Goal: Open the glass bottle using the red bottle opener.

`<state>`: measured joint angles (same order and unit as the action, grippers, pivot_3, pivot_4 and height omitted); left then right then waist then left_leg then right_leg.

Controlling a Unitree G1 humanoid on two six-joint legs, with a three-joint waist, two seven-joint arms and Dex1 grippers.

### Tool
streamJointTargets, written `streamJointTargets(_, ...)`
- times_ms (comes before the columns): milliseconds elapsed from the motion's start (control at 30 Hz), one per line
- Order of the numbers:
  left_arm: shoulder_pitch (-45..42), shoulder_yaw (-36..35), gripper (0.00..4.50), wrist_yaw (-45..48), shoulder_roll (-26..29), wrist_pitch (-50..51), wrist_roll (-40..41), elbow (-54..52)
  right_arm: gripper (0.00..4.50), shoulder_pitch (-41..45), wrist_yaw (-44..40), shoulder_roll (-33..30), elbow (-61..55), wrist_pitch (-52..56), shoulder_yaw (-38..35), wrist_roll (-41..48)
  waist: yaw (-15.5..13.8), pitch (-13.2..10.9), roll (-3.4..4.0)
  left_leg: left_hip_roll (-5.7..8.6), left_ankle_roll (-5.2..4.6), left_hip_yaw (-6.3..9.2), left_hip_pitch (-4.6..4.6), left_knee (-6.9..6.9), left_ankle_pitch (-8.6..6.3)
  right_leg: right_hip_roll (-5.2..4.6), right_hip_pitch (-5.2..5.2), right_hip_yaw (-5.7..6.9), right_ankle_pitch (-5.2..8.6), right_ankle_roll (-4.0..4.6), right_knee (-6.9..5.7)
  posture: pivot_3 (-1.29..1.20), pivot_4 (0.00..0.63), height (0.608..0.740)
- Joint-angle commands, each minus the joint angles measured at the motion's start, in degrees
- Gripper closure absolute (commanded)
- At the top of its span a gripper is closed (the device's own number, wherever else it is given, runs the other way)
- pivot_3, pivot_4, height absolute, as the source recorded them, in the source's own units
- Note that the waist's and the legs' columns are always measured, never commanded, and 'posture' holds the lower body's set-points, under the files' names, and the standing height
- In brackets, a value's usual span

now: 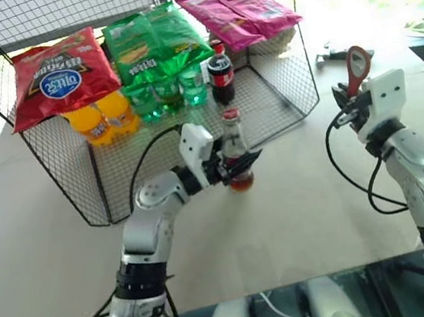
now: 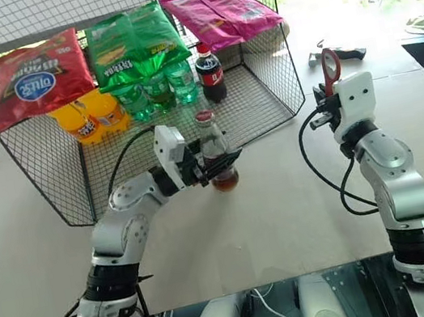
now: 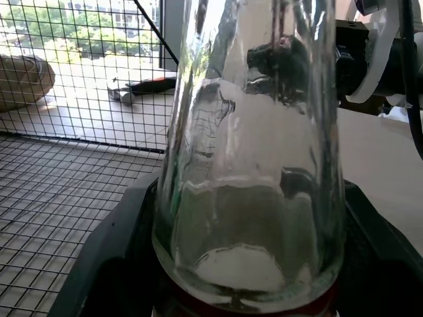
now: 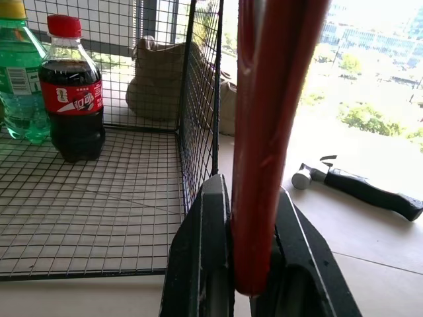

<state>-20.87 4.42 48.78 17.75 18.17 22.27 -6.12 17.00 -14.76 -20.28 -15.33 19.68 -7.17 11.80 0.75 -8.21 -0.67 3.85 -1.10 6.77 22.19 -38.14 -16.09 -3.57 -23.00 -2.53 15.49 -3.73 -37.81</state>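
My left gripper is holding the glass bottle by its middle, well below the bottle cap. I should open it, rise and grip the bottle's neck (image 1: 232, 129) before prying.
The glass bottle (image 1: 233, 140), slim and clear with a red crown cap and a red label, stands upright just in front of the wire basket. My left gripper (image 1: 240, 167) reaches in from the left and is shut on the bottle's middle. In the left wrist view the clear glass (image 3: 251, 165) rises between the black fingers (image 3: 99, 264). Off to the right, my right gripper (image 1: 351, 107) is shut on the handle of the red bottle opener (image 1: 357, 65), which stands upright with its ring head on top. The right wrist view shows the red handle (image 4: 271, 132) clamped between the fingers (image 4: 205, 251).
The wire basket (image 1: 298, 86) behind the glass bottle holds red (image 1: 62, 74), green (image 1: 154, 41) and pink (image 1: 239, 10) snack bags, orange bottles (image 1: 102, 116), green bottles (image 1: 163, 93) and a dark cola bottle (image 1: 221, 75). A hammer (image 4: 360, 188) lies on the table behind my right gripper.
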Motion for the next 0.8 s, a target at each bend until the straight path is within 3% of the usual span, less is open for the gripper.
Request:
streamJointTargets(33,1.6,0.0,1.93,1.6,0.1,-3.5,1.1,-2.9,4.5,1.1,-0.2,-0.1,-1.2,-1.6,-0.6,-0.1,0.0,0.0,0.0,0.0,0.0,0.0,0.0,0.0,0.0,0.0,0.0,0.0,0.0,0.0,0.0,0.0,0.15,0.74)
streamJointTargets(267,2.5,1.0,1.93,2.4,1.1,-8.3,-1.1,-2.3,4.5,0.5,-0.5,-0.1,-1.2,-2.2,-0.9,-0.1,0.0,0.0,0.0,0.0,0.0,-0.02,-0.02,0.01,0.0,-0.03,0.01,-0.01,0.0,0.0,0.0,0.0,0.15,0.74)
streamJointTargets(333,2.5,1.0,0.91,2.6,1.3,-8.5,-0.9,-2.4,4.5,0.5,-0.6,-0.1,-1.0,-2.4,-0.8,-0.2,0.0,0.0,0.0,-0.01,0.0,-0.02,-0.02,0.01,0.0,-0.02,0.01,-0.02,0.0,0.0,0.0,0.0,0.15,0.74)
streamJointTargets(400,2.7,0.9,0.19,2.6,1.2,-8.9,-0.7,-2.6,4.5,0.5,-0.7,-0.1,-0.7,-2.7,-0.8,-0.3,0.0,0.0,0.0,-0.01,0.0,-0.03,-0.03,0.01,0.0,-0.03,0.01,-0.02,0.0,0.0,0.0,0.0,0.15,0.74)
streamJointTargets(433,2.8,0.9,0.09,2.6,1.1,-9.0,-0.6,-2.8,4.5,0.5,-0.7,-0.1,-0.6,-2.8,-0.8,-0.3,0.0,0.0,0.0,-0.01,0.0,-0.04,-0.03,0.01,0.0,-0.02,0.02,-0.02,0.0,0.0,0.0,0.0,0.15,0.74)
streamJointTargets(800,4.4,-1.4,0.09,0.2,-0.1,-6.7,5.3,-9.1,4.5,1.2,-1.7,-0.2,2.1,-4.1,-0.6,-0.4,0.1,0.0,0.0,-0.02,0.0,-0.06,-0.06,0.0,0.0,-0.04,0.03,-0.06,0.0,0.0,-0.02,0.0,0.15,0.74)
